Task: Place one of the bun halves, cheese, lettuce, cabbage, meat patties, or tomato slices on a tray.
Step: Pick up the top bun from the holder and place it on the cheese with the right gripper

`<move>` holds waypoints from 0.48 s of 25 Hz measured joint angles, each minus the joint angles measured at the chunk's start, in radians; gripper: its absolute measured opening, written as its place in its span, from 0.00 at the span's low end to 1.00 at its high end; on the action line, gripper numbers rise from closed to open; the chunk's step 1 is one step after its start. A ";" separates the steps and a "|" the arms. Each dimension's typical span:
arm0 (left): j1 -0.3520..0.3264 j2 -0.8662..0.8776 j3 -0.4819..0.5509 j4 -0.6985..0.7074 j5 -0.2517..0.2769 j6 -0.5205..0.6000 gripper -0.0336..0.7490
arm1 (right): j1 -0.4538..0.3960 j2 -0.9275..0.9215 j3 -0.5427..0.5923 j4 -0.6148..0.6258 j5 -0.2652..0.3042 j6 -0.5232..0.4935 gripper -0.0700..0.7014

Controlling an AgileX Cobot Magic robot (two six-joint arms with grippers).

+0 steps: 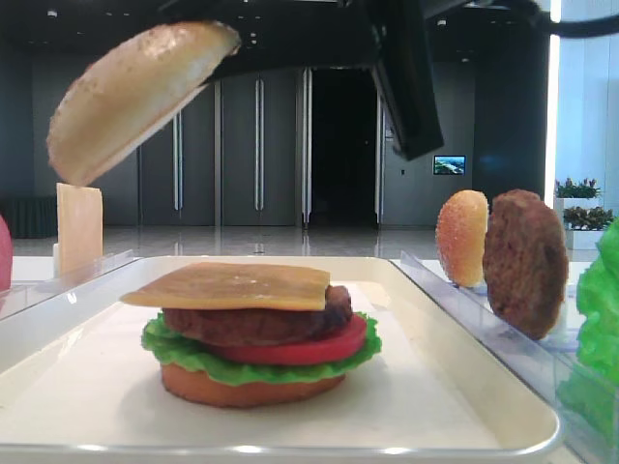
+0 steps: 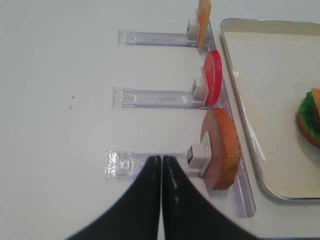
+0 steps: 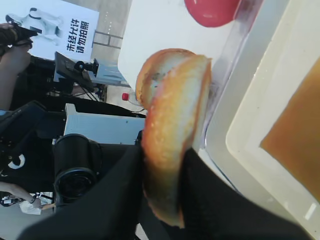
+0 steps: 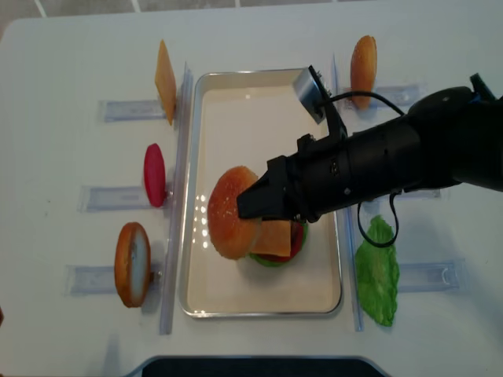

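Observation:
The sesame-speckled bun half will go from my right gripper onto the cheese atop the stack [image 4: 261,218] in the white tray.
My right gripper [image 3: 165,148] is shut on a sesame-speckled bun half [image 3: 175,135], pinching it edge-on. From above, that bun half [image 4: 232,212] hangs tilted over the white tray [image 4: 236,102], just left of the stack [image 4: 277,239]. The stack has an orange-brown bottom bun, lettuce [image 1: 208,360], a tomato slice [image 1: 309,346], a meat patty [image 1: 251,322] and cheese [image 1: 232,285] on top. In the low view the held bun half [image 1: 135,92] floats high on the left. My left gripper [image 2: 161,159] is shut and empty, out of the overhead view.
Clear racks left of the tray hold a cheese slice [image 4: 165,81], a tomato slice [image 4: 154,174] and an orange-brown bun piece [image 4: 132,263]. On the right stand another bun half [image 4: 362,67], a meat patty [image 1: 525,261] and a lettuce leaf [image 4: 379,271]. My right arm [image 4: 393,161] spans the tray's right side.

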State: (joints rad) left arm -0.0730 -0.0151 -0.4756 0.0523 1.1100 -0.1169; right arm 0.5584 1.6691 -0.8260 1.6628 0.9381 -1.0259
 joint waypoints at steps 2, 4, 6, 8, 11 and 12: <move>0.000 0.000 0.000 0.000 0.000 0.000 0.04 | -0.009 0.031 0.000 0.011 0.010 -0.020 0.35; 0.000 0.000 0.000 0.000 0.000 0.000 0.04 | -0.028 0.053 0.000 0.013 0.019 -0.034 0.35; 0.000 0.000 0.000 0.000 0.000 0.000 0.04 | -0.053 0.072 0.000 0.016 0.038 -0.043 0.35; 0.000 0.000 0.000 0.000 0.000 0.000 0.04 | -0.073 0.084 0.000 0.016 0.051 -0.044 0.35; 0.000 0.000 0.000 0.000 0.000 0.000 0.04 | -0.094 0.093 0.000 0.019 0.061 -0.047 0.35; 0.000 0.000 0.000 0.000 0.000 0.000 0.04 | -0.099 0.100 0.000 0.023 0.074 -0.049 0.35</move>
State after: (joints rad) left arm -0.0730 -0.0151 -0.4756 0.0523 1.1100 -0.1169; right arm 0.4589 1.7688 -0.8260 1.6857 1.0120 -1.0751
